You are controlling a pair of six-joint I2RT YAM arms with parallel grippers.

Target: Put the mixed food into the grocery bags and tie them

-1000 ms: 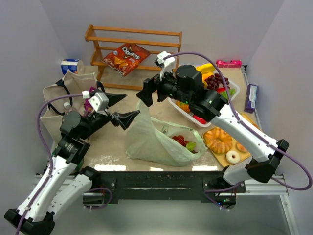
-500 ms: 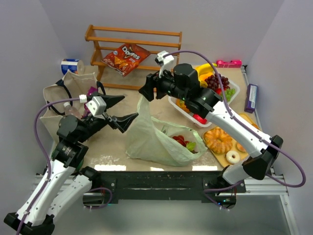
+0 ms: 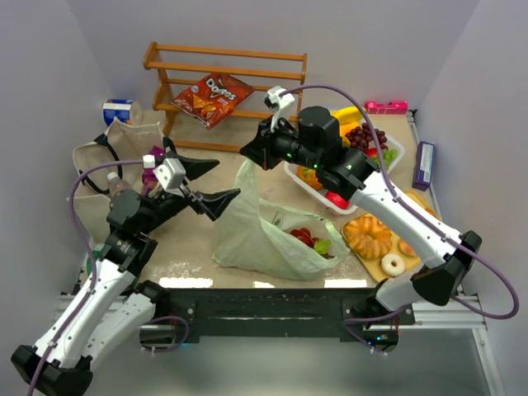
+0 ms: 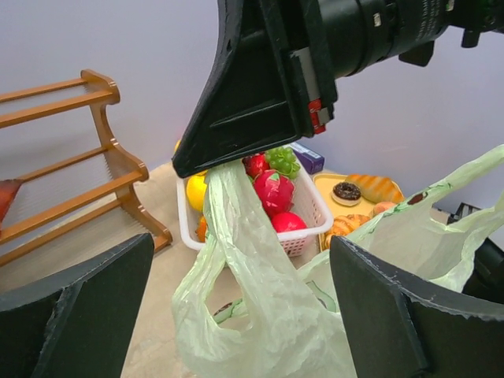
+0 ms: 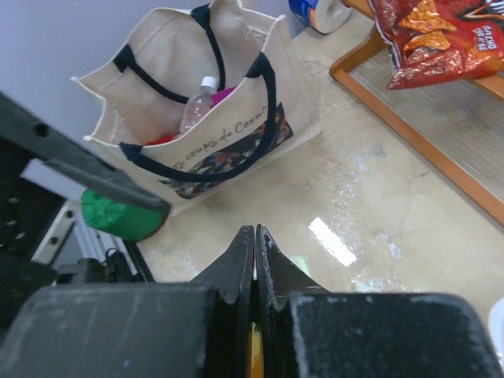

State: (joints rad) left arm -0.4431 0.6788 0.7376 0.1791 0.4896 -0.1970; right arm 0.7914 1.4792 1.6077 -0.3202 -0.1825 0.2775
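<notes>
Next, I close my left gripper on the lower part of the raised handle (image 3: 242,199) (image 4: 246,266) of the pale green plastic bag, just under my right gripper.
The pale green plastic bag (image 3: 247,235) stands mid-table with red and green toy food (image 3: 310,238) in its open mouth. My right gripper (image 3: 248,157) is shut on one loop handle and holds it up; in the left wrist view the handle (image 4: 236,228) hangs from the closed jaws. Just left of the bag, my left gripper (image 3: 221,182) is open, its fingers (image 4: 87,307) on either side of the bag's top without touching it. At the far left stands the beige tote (image 3: 92,157) with black handles, a clear water bottle (image 5: 198,104) inside it.
A white basket (image 3: 394,153) of toy fruit sits behind the right arm. A board (image 3: 410,262) with donuts and bread lies front right. A wooden rack (image 3: 231,62) at the back holds a red chip packet (image 3: 213,97). A purple box (image 3: 425,165) lies at the right edge.
My right gripper has closed on the green bag's handle, having stood open around it a second ago. The left gripper shifted slightly right toward the bag and stays open.
</notes>
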